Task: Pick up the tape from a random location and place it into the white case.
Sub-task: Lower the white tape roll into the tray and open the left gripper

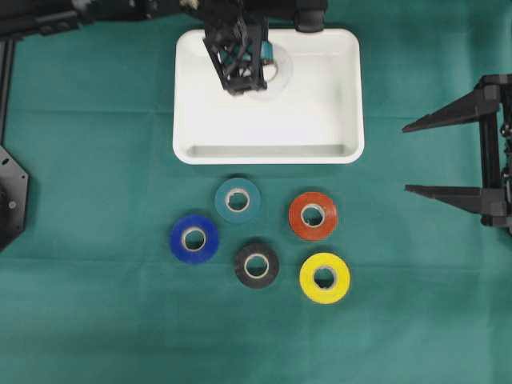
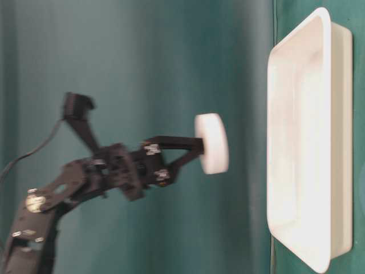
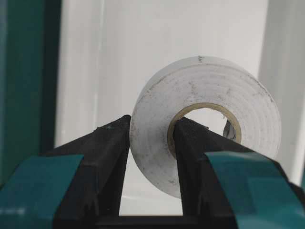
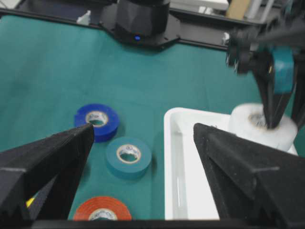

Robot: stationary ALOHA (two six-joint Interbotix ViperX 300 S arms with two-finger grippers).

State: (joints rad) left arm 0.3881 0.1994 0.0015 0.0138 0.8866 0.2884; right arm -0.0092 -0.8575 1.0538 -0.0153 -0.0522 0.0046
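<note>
The robot's left gripper should release the white tape roll just behind the middle of the white case's bottom [image 1: 258, 86].
My left gripper [image 1: 252, 80] is shut on a white tape roll [image 1: 278, 74], one finger through its core and the other on its outer face. It holds the roll in the air over the back part of the white case [image 1: 320, 136]. In the table-level view the tape [image 2: 212, 144] hangs clear of the case [image 2: 308, 114]. The left wrist view shows the roll [image 3: 205, 90] pinched in the left gripper [image 3: 151, 126], with the case floor [image 3: 119, 47] behind. My right gripper [image 1: 405, 158] stands open and empty to the right of the case.
Several other tape rolls lie on the green cloth in front of the case: teal [image 1: 238, 200], orange [image 1: 313, 215], blue [image 1: 194, 238], black [image 1: 257, 265] and yellow [image 1: 324, 278]. In the right wrist view the teal roll [image 4: 128, 156] lies between the open fingers.
</note>
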